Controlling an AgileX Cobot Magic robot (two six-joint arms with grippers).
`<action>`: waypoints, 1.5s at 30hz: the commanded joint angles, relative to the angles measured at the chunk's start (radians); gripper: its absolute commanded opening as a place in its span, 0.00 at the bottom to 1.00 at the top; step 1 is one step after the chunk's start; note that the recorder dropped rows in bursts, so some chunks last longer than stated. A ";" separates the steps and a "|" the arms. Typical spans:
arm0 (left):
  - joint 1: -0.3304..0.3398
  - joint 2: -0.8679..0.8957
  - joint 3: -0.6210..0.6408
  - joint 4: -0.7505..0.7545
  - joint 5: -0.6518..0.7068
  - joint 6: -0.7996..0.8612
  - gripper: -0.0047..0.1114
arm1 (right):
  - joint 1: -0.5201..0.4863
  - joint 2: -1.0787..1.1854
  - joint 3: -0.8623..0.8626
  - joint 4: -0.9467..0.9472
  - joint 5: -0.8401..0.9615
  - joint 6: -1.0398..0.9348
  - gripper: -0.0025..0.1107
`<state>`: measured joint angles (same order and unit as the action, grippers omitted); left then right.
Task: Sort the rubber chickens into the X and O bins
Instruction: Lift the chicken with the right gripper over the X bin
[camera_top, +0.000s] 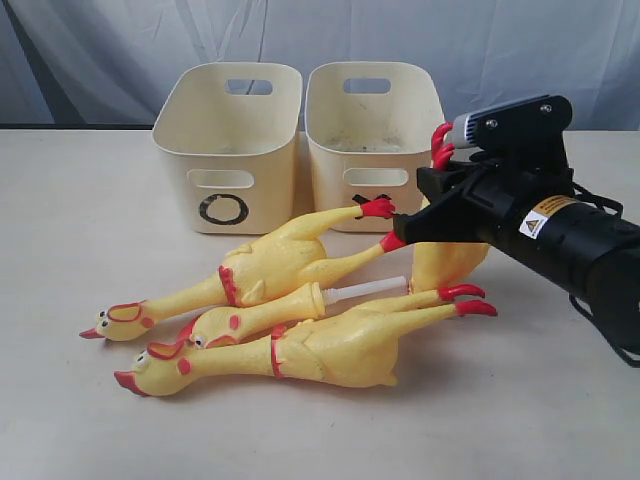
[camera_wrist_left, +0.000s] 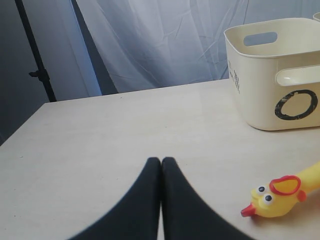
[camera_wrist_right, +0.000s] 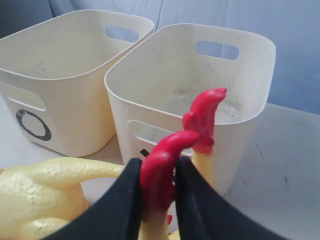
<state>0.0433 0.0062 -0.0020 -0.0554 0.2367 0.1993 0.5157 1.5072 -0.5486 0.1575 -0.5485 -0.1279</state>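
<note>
Next, my right gripper lets go of the headless chicken body inside the X bin (camera_top: 379, 143) (camera_wrist_right: 186, 102), just behind the bin's front side.
My right gripper (camera_top: 440, 172) (camera_wrist_right: 158, 161) is shut on a red foot of the headless chicken body (camera_top: 447, 262), which hangs feet-up just in front of the X bin (camera_top: 372, 150) (camera_wrist_right: 165, 85). The O bin (camera_top: 228, 150) (camera_wrist_left: 260, 75) (camera_wrist_right: 65, 75) stands beside it on the left. Both bins look empty. Two whole rubber chickens (camera_top: 270, 265) (camera_top: 330, 350) lie on the table with the head-and-neck piece (camera_top: 260, 318) between them, its white tube (camera_top: 365, 290) pointing right. My left gripper (camera_wrist_left: 161, 160) is shut on nothing above bare table, near one chicken's head (camera_wrist_left: 272, 197).
A pale curtain (camera_top: 100, 50) hangs behind the beige table (camera_top: 80, 220). A dark stand pole (camera_wrist_left: 35, 55) rises past the table's far left edge. The table's back edge runs close behind the bins.
</note>
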 joint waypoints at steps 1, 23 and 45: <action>0.004 -0.006 0.002 -0.003 -0.005 -0.007 0.04 | 0.003 0.002 -0.005 -0.005 -0.012 0.001 0.01; 0.004 -0.006 0.002 -0.003 -0.005 -0.007 0.04 | 0.003 -0.357 -0.005 -0.005 0.099 -0.034 0.01; 0.004 -0.006 0.002 -0.003 -0.005 -0.007 0.04 | 0.003 0.177 -0.468 0.008 -0.229 -0.208 0.01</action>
<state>0.0433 0.0062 -0.0020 -0.0554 0.2360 0.1993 0.5157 1.6338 -0.9707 0.1650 -0.7435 -0.2972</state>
